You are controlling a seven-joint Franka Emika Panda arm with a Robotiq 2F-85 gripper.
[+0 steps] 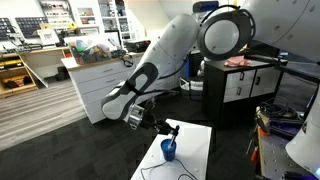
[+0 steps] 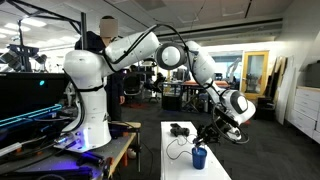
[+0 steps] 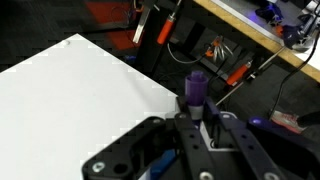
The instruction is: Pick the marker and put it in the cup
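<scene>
The black cable is on the white tabletop next to the cup. I need to open my gripper to release the marker inside the dark-blue cup (image 1: 170, 147) (image 3: 162, 164), beside that cable.
My gripper (image 3: 197, 118) is shut on the marker (image 3: 195, 90), a short stick with a purple end that juts out beyond the fingertips. In both exterior views the gripper (image 1: 163, 127) (image 2: 210, 136) hangs just above the small dark-blue cup (image 1: 169, 151) (image 2: 199, 157), which stands upright on the white tabletop (image 1: 197, 150) (image 2: 176, 168). The marker there is a thin dark stick (image 1: 172, 133) that points down toward the cup's mouth. In the wrist view a bit of blue (image 3: 162, 166) shows under the gripper body; most of the cup is hidden.
A thin black cable (image 2: 174, 150) curves over the table beside the cup, and a small black object (image 2: 180, 129) lies at the table's far end. The table edge (image 3: 150, 75) is close, with a cluttered bench (image 3: 240, 40) beyond it. Cabinets (image 1: 245, 80) stand nearby.
</scene>
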